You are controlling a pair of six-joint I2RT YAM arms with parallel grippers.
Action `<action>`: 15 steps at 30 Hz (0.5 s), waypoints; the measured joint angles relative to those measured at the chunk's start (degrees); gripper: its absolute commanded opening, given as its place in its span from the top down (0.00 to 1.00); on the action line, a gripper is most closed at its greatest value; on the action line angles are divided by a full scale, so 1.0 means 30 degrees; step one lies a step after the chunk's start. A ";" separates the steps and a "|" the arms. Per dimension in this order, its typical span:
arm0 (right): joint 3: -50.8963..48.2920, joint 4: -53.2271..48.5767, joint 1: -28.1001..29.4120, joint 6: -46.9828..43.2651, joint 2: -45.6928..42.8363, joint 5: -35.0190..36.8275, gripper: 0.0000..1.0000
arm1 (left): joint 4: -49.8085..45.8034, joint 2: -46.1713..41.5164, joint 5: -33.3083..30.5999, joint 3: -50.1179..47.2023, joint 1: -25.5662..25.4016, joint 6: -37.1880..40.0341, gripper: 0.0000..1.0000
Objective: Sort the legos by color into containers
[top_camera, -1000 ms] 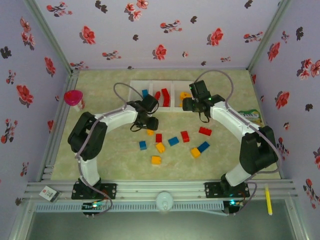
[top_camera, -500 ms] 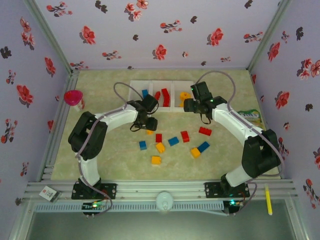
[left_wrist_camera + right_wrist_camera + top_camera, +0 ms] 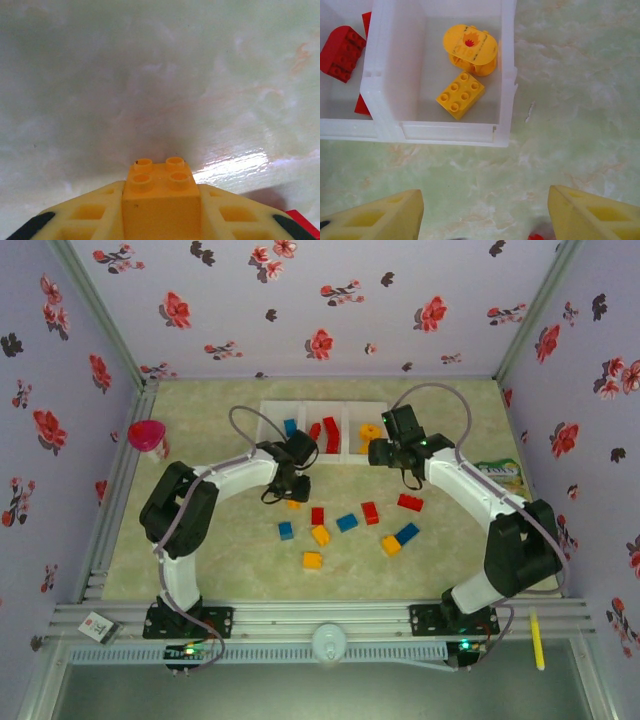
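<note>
My left gripper is going to release the yellow 2x2 brick in the yellow compartment's front corner (image 3: 357,446) beside the red legos' compartment. The brick is now just above the table.
In the left wrist view, my left gripper (image 3: 160,202) is shut on a yellow-orange four-stud lego (image 3: 159,190), studs facing away, just above the table. From above, the left gripper (image 3: 292,495) sits below the white three-part container (image 3: 262,430), which holds a blue lego (image 3: 288,426), red legos (image 3: 326,430) and yellow legos (image 3: 370,433). My right gripper (image 3: 385,452) stands open by the container's front right; in its wrist view the gripper (image 3: 485,215) has nothing between its fingers, and a yellow brick (image 3: 460,95) and a round yellow piece (image 3: 470,49) lie in the compartment.
Several loose legos lie mid-table: red (image 3: 317,516), (image 3: 370,513), (image 3: 410,502); blue (image 3: 286,530), (image 3: 347,522), (image 3: 407,534); yellow (image 3: 320,535), (image 3: 390,545), (image 3: 312,560). A pink cup (image 3: 147,435) stands far left and a green packet (image 3: 500,472) lies right.
My left gripper has closed on the yellow-orange lego and shifted slightly. The right arm has barely moved.
</note>
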 measured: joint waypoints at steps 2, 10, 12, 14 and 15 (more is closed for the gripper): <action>-0.0226 0.0007 0.0000 0.0007 -0.0248 0.0007 0.32 | -0.0044 0.0102 0.0000 0.0146 0.0000 -0.0022 0.74; -0.0466 0.0073 0.0000 0.0007 -0.0532 0.0036 0.32 | -0.0743 0.0131 -0.0015 0.1632 0.0000 0.0029 0.76; -0.0670 0.0153 0.0000 0.0015 -0.0714 0.0036 0.32 | -0.1078 0.0131 -0.0015 0.2535 0.0000 0.0146 0.77; -0.0991 0.0153 0.0000 0.0015 -0.1078 0.0036 0.32 | -0.1355 0.0131 -0.0044 0.3657 0.0000 0.0321 0.77; -0.1158 0.0146 0.0000 0.0022 -0.1304 0.0044 0.32 | -0.1479 0.0131 -0.0095 0.4233 0.0000 0.0466 0.77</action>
